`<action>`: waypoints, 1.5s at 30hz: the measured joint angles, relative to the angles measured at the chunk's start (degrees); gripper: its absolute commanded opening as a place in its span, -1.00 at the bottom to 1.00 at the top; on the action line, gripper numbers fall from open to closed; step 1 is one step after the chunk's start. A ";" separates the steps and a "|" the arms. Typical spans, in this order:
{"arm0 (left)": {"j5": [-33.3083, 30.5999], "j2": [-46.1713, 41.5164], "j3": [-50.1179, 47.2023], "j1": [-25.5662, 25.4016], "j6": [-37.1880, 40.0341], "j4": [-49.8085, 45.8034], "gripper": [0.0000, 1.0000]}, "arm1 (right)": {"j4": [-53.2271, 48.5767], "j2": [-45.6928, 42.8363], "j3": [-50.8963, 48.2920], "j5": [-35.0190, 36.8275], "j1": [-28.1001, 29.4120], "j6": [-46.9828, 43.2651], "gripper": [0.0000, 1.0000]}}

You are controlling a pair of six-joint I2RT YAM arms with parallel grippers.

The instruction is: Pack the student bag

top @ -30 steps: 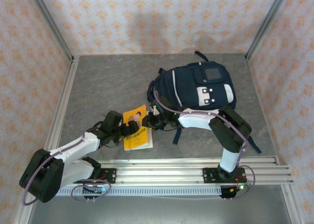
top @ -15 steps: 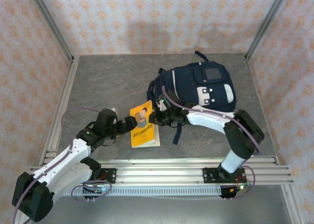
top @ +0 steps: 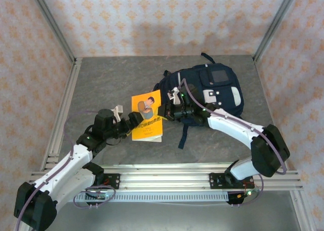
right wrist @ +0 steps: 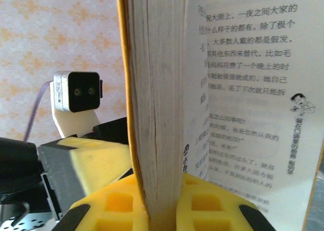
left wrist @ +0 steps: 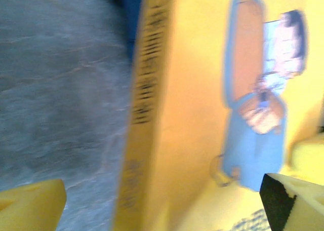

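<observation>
The robot's right gripper clamps only part of the page block while the back pages hang open, so it should open and then close around both covers (right wrist: 125,74).
The student bag (top: 212,86), navy with a grey patch and white-flapped pocket, lies at the back right of the table. A yellow book (top: 147,114) is held just left of it. My right gripper (top: 164,113) is shut on the book's right edge. In the right wrist view its yellow pads clamp the page block (right wrist: 154,104), and a loose printed page hangs off to the right. My left gripper (top: 132,123) stands open at the book's left edge. In the left wrist view, the book's spine and cover (left wrist: 202,114) lie between its wide-apart fingertips (left wrist: 30,205).
A dark bag strap (top: 182,136) trails toward the rail below the right gripper. Metal rails (top: 192,172) run along the near edge, and patterned walls close in the table on three sides. Bare grey tabletop (top: 106,84) stretches left of the bag.
The right gripper has carried the book away from the near rail, toward the bag. The left arm has reached forward after it, its gripper open beside the book.
</observation>
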 measured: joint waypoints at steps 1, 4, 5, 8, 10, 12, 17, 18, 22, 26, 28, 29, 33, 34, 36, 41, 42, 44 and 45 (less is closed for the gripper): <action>0.87 -0.04 -0.31 0.00 -1.14 2.25 0.85 | 1.46 0.00 -0.66 -0.46 0.00 1.09 -1.00; 2.34 -0.55 -1.57 0.00 -3.82 7.04 0.61 | 3.82 0.00 -1.99 -1.05 -0.04 3.41 -0.98; 2.51 -0.83 -1.90 0.02 -4.48 7.89 0.51 | 3.91 -0.02 -2.05 -1.01 -0.07 3.82 -0.96; 2.51 -2.12 -2.47 0.11 -5.95 9.25 0.15 | 3.98 -0.61 -2.16 -0.83 -0.66 4.35 -0.91; 2.49 -3.13 -2.47 0.11 -6.32 9.60 -0.07 | 3.93 -1.42 -2.16 -0.61 -1.03 4.33 -0.91; 2.49 -3.91 -2.47 0.11 -6.56 9.70 -0.27 | 3.89 -2.23 -2.16 -0.33 -1.14 4.13 -0.91; 2.49 -4.24 -2.47 0.11 -7.37 10.01 -0.77 | 3.41 -3.06 -2.16 0.42 -1.18 3.69 -0.62; 2.56 -4.31 -2.47 0.11 -7.56 10.25 -0.86 | 3.15 -3.06 -2.16 0.66 -1.18 3.54 -0.44; 2.51 -4.76 -2.47 0.11 -7.89 10.38 -1.00 | 0.96 -4.33 -2.47 4.33 -1.20 1.73 0.12; 2.51 -5.90 -2.47 0.11 -8.15 10.27 -1.00 | 1.68 -7.89 -4.90 9.40 -1.18 1.46 0.43; 2.47 -6.36 -2.47 0.11 -8.33 9.68 -1.00 | 3.43 -9.31 -6.82 10.95 -1.18 2.23 0.45; 2.47 -6.43 -2.47 0.11 -8.37 9.53 -1.00 | 4.70 -9.44 -7.69 11.30 -1.25 2.97 0.45; 2.49 -7.21 -2.47 0.11 -8.70 9.44 -1.00 | 9.88 -7.23 -10.16 11.30 -1.29 6.49 0.46; 2.49 -7.48 -2.47 0.11 -8.87 9.44 -1.00 | 10.62 -6.62 -10.54 11.26 -1.29 7.08 0.46; 2.49 -8.09 -2.47 0.11 -9.42 9.42 -1.00 | 13.27 -5.01 -11.26 10.49 -1.27 8.83 0.46; 2.49 -9.60 -2.29 0.11 -10.43 9.35 -1.00 | 21.51 -1.07 -11.47 8.33 -1.09 12.83 0.47; 2.49 -9.79 -2.16 0.11 -10.54 9.31 -1.00 | 23.96 -0.04 -11.58 7.82 -0.94 13.92 0.48; 2.49 -10.19 -2.03 0.11 -11.08 9.29 -1.00 | 28.79 2.19 -11.82 6.88 -0.55 16.24 0.53; 2.49 -10.38 -2.01 0.09 -11.34 9.29 -1.00 | 31.69 3.65 -11.93 6.12 -0.33 17.70 0.55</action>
